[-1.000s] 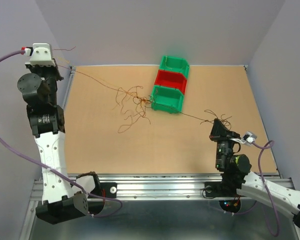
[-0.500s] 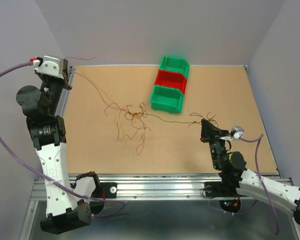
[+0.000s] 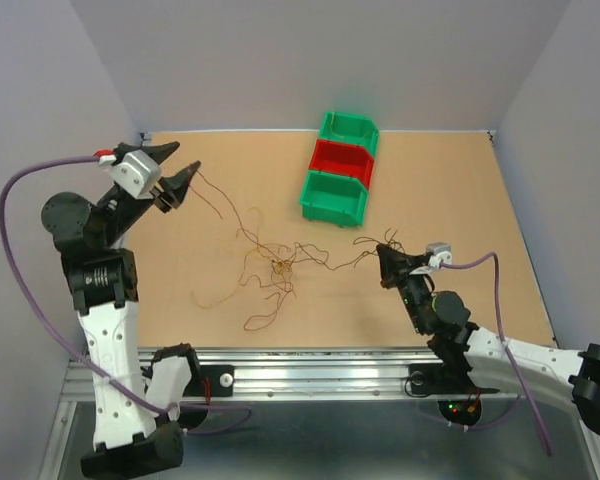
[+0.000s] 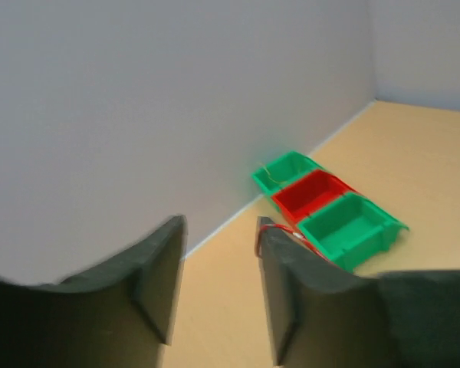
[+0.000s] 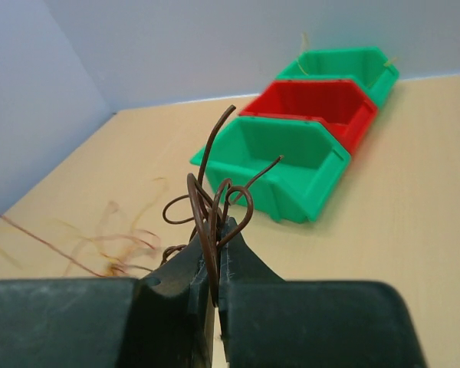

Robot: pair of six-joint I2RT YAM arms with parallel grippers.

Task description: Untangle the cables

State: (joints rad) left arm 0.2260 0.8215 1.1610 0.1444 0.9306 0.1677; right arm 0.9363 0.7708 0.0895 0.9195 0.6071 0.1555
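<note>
My right gripper needs to let go of the brown cable inside the red bin (image 3: 341, 161) (image 5: 327, 119) between the green ones.
The cables (image 3: 278, 265) lie as a loose knot of thin brown and orange strands mid-table. One strand runs from the knot to my right gripper (image 3: 383, 252), which is low over the table. In the right wrist view that gripper (image 5: 217, 228) is shut on curly brown cable loops (image 5: 207, 192). My left gripper (image 3: 183, 165) is raised at the back left, open. In the left wrist view it (image 4: 221, 230) has nothing between its fingers, but a thin red strand (image 4: 285, 229) hooks over the tip of the right-hand finger (image 4: 280, 268). A slack strand (image 3: 212, 200) hangs from it toward the knot.
A row of bins stands at the back centre: green (image 3: 335, 197), red (image 3: 342, 157), green (image 3: 350, 128). They show ahead in both wrist views (image 4: 330, 211) (image 5: 307, 130). Grey walls close the table's back and sides. A metal rail (image 3: 310, 362) runs along the near edge.
My left gripper swung in from the back-left corner and opened; the strand it held taut now hangs slack. The knot slid nearer, and my right gripper moved left with its cable.
</note>
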